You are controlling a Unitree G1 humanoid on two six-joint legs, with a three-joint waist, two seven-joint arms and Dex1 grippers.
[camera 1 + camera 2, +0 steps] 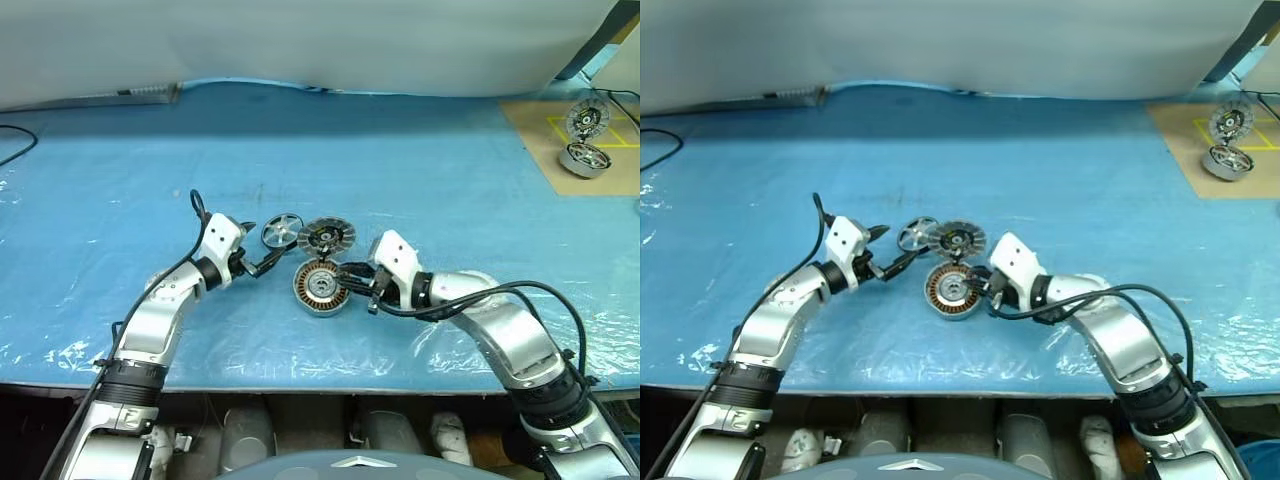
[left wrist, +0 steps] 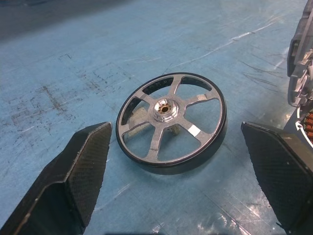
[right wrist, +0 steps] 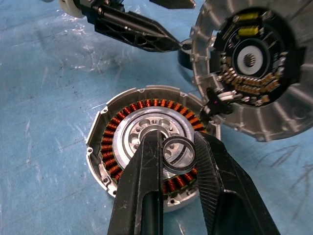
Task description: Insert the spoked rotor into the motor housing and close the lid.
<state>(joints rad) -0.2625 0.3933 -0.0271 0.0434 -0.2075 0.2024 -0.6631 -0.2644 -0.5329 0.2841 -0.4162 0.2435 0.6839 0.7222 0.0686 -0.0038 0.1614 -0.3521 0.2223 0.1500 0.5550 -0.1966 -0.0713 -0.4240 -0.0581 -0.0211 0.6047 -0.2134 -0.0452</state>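
Next, my right gripper lets go of the small black ring in the centre hole of the motor housing's hub (image 1: 322, 284) (image 3: 154, 133).
The spoked rotor (image 2: 171, 122), a silver wheel with a dark rim, lies flat on the blue sheet. My left gripper (image 1: 262, 248) is open, one finger on each side of the rotor without touching it. Just right of the rotor sits the motor housing (image 1: 320, 287), its copper windings and hub showing. The hinged lid (image 1: 326, 237) stands open behind the housing with its striped inner face in sight. My right gripper (image 3: 178, 159) is shut on a small black ring (image 3: 178, 154) and holds it over the housing (image 3: 142, 142) near the hub.
A second motor unit (image 1: 585, 160) with its raised lid (image 1: 587, 118) sits on a brown board at the back right. A black cable (image 1: 15, 140) lies at the far left. The table's front edge runs close below both arms.
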